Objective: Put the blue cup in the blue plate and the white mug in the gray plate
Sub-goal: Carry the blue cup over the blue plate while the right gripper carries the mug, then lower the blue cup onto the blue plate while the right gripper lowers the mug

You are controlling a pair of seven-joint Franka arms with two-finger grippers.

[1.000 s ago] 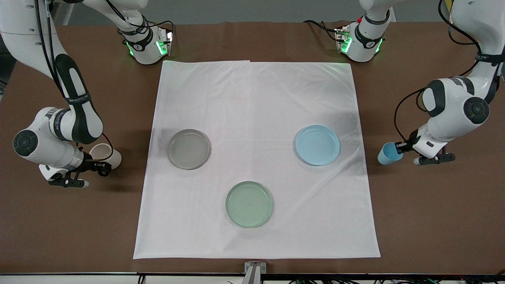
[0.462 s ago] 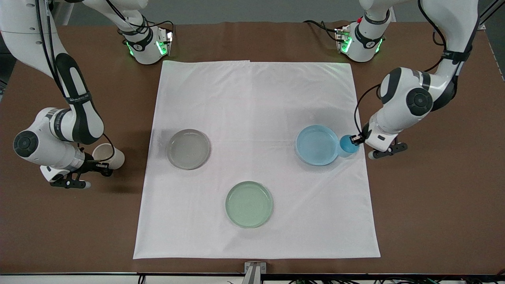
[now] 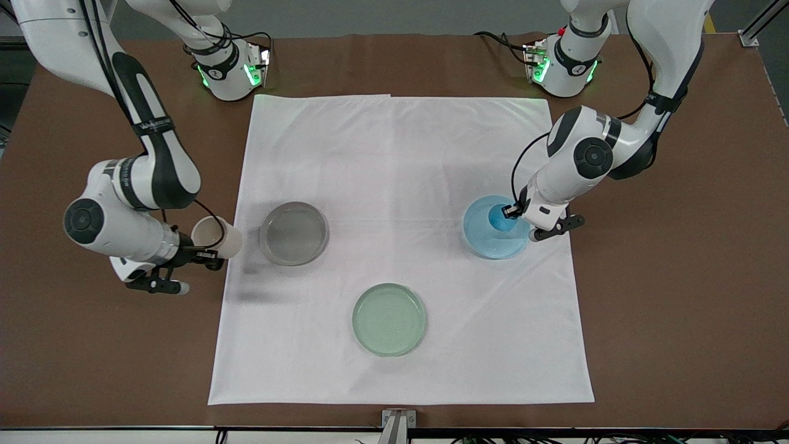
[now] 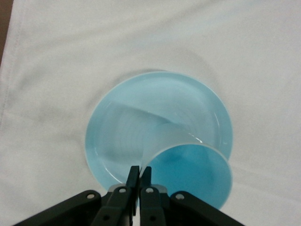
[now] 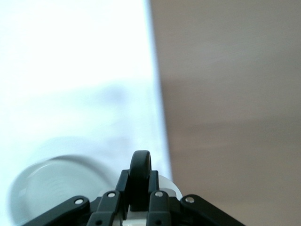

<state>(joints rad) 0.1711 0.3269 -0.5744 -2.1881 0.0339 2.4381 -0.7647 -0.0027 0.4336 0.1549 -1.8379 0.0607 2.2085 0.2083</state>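
Note:
The white mug will be let go by my right gripper upright on the middle of the gray plate [image 3: 293, 229] [image 5: 61, 195]. The mug is now over the cloth's edge.
My left gripper [image 3: 509, 212] is shut on the rim of the blue cup [image 3: 500, 219] and holds it tilted over the blue plate [image 3: 487, 242]. In the left wrist view the gripper [image 4: 140, 172] pinches the cup's wall [image 4: 193, 174] above the plate [image 4: 117, 136]. My right gripper [image 3: 208, 256] is shut on the black handle of the white mug [image 3: 216, 237] and holds it over the cloth's edge beside the gray plate [image 3: 294, 233]. In the right wrist view the gripper [image 5: 140, 188] clamps the handle [image 5: 140, 165], and the gray plate [image 5: 51, 186] shows below.
A pale green plate [image 3: 389, 319] lies on the white cloth [image 3: 394, 154], nearer the front camera than the other two plates. Brown tabletop [image 3: 678, 308] surrounds the cloth. The arm bases [image 3: 231, 68] stand along the table's back edge.
My left gripper has carried the blue cup from the brown tabletop in over the blue plate. My right gripper has carried the white mug toward the gray plate, reaching the cloth's edge.

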